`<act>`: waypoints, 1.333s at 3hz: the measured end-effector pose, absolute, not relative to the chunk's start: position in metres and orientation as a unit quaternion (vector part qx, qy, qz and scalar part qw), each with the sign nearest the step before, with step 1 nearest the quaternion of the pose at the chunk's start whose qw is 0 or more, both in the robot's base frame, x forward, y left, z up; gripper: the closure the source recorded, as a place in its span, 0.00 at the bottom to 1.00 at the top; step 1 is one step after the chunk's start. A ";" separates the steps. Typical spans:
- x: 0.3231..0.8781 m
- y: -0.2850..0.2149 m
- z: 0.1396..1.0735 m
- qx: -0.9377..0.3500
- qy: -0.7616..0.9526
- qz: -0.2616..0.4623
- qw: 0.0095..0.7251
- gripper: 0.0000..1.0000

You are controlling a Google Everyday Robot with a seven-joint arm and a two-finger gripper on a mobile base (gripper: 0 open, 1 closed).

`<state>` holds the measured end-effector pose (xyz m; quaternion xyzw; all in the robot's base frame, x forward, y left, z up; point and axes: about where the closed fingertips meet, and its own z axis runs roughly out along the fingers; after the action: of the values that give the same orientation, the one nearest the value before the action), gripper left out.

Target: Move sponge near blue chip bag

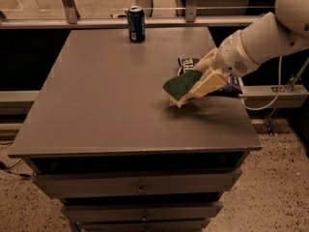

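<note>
The robot's gripper will release the sponge on the table (pixel 224 93), against the blue chip bag's near edge.
The sponge (pixel 180 84), dark green on top with a pale yellow underside, is held between the cream fingers of my gripper (pixel 193 88), tilted and just above the table near its right side. The blue chip bag (pixel 187 64) lies flat right behind the gripper, mostly hidden by the fingers and the white arm (pixel 260 40); only its dark left end with white lettering and its blue right end show. The sponge is close in front of the bag.
An upright blue soda can (pixel 136 24) stands at the table's far edge. The grey table (pixel 106 95) has drawers below its front. A railing runs behind it and a cable hangs at the right.
</note>
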<state>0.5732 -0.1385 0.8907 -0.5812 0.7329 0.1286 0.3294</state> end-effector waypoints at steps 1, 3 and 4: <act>0.566 -0.177 0.902 -0.560 0.757 0.079 0.327 1.00; 0.551 -0.231 0.913 -0.522 0.787 0.008 0.330 1.00; 0.545 -0.240 0.906 -0.504 0.796 0.002 0.336 0.87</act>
<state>0.5449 -0.2400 0.9062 -0.5040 0.7958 0.0024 0.3355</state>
